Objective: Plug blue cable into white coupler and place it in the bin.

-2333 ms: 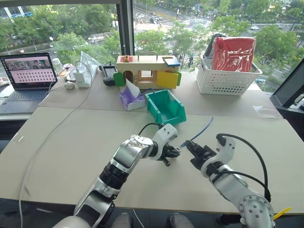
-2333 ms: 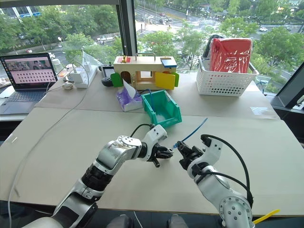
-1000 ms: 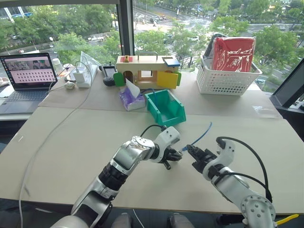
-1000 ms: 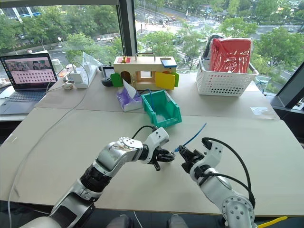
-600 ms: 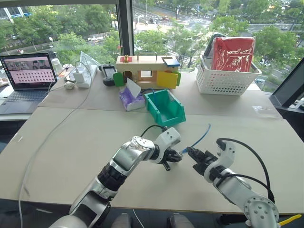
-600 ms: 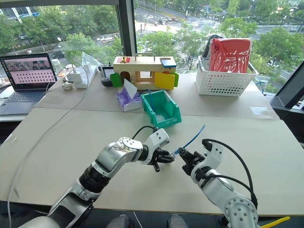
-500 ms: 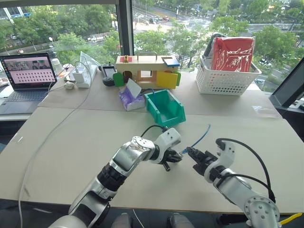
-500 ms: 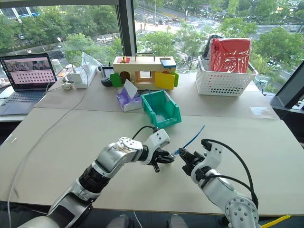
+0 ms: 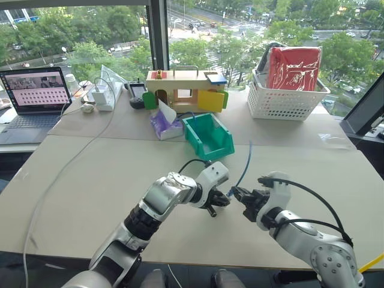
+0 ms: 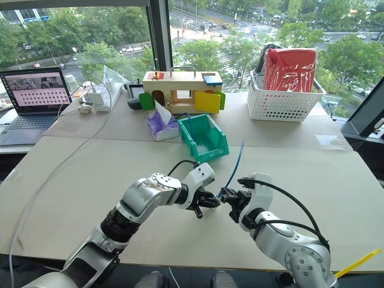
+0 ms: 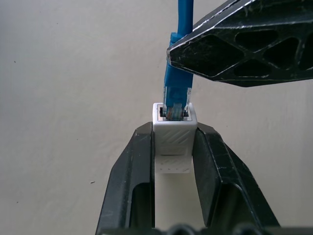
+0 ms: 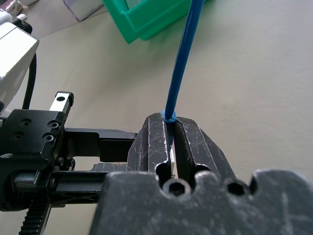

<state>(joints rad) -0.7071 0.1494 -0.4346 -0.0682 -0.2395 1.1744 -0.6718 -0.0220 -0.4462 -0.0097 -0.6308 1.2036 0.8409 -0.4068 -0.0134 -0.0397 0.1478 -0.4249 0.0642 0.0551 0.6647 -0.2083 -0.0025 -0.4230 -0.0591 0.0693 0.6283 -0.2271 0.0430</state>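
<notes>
I need to let go of the blue cable with my right gripper inside the teal bin (image 9: 215,132), near its side facing the white basket.
Low over the table's middle, my left gripper (image 9: 219,198) is shut on the white coupler (image 11: 172,144), a small ribbed cube held between its two black fingers. My right gripper (image 9: 237,194) faces it, shut on the blue cable (image 12: 183,63) just behind the plug. In the left wrist view the plug's clear tip sits in the coupler's socket opening. The rest of the blue cable (image 9: 245,167) rises free toward the back of the table. The teal bin (image 9: 208,137) stands open just beyond both grippers.
Behind the bin are a purple tissue pack (image 9: 166,124) and a wooden toy house (image 9: 186,89). A white lattice basket (image 9: 287,96) holding a red bag stands at the back right. A laptop (image 9: 35,91) sits far left, and a long white cord (image 9: 66,162) trails toward the front edge.
My right gripper has rolled and edged closer to the left one. The cable's free length has swung from leaning right to standing nearly upright. The left gripper has stayed put.
</notes>
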